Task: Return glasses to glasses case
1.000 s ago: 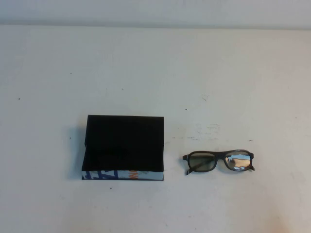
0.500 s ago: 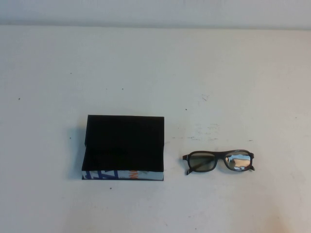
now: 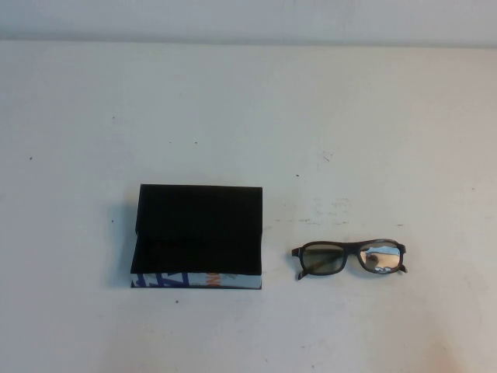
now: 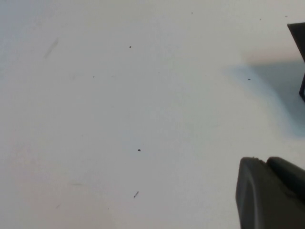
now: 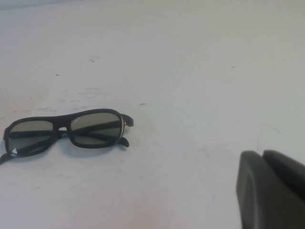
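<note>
The bridge (image 3: 352, 249) (image 5: 62, 130) between the lenses of the glasses is the next place for my right gripper to go and close.
The glasses case (image 3: 198, 233) is a black box, open, with its lid raised behind it and a white, blue and orange front edge, left of centre on the white table (image 3: 311, 116). A corner of it shows in the left wrist view (image 4: 300, 47). The glasses (image 3: 349, 259), dark-framed with folded temples, lie on the table to its right, apart from it; they also show in the right wrist view (image 5: 66, 131). My left gripper (image 4: 264, 162) is shut and empty, to the left of the case. My right gripper (image 5: 262, 155) is shut and empty, some way from the glasses. Neither gripper shows in the high view.
The table's far edge (image 3: 248, 40) runs along the back. Small dark specks and scuff marks (image 3: 330, 210) dot the surface behind the glasses.
</note>
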### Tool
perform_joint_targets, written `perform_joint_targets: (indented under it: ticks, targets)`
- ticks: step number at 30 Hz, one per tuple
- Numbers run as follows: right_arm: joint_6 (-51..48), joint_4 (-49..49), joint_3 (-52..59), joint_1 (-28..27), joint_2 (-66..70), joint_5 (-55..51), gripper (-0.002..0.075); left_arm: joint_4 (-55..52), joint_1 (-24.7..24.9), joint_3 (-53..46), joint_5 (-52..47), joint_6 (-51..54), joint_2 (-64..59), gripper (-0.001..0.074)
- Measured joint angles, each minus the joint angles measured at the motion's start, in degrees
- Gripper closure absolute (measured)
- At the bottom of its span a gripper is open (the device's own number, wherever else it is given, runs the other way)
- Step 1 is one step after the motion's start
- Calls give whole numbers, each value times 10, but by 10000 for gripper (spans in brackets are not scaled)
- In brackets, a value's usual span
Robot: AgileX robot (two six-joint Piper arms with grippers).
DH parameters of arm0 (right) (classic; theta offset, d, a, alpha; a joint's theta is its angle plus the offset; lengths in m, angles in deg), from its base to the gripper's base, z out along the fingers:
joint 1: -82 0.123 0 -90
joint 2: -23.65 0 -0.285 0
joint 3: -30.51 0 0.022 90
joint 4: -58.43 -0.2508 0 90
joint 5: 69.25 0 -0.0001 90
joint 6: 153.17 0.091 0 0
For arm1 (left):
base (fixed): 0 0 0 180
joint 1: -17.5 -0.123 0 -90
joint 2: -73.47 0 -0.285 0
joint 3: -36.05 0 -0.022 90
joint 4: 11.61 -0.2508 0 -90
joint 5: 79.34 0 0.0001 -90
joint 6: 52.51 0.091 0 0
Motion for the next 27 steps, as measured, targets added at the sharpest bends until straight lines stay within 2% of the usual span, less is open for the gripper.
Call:
perform_joint_targets:
  ticks: [10, 14, 19, 23, 27]
  targets:
    - [0, -18, 0, 0, 0, 1, 737, 0, 0, 0, 0, 0, 0, 739]
    - [0, -137, 0, 0, 0, 22, 737, 0, 0, 0, 0, 0, 0, 739]
    - [0, -328, 0, 0, 0, 102, 737, 0, 0, 0, 0, 0, 0, 739]
    - [0, -393, 0, 0, 0, 149, 737, 0, 0, 0, 0, 0, 0, 739]
    - [0, -449, 0, 0, 0, 132, 737, 0, 0, 0, 0, 0, 0, 739]
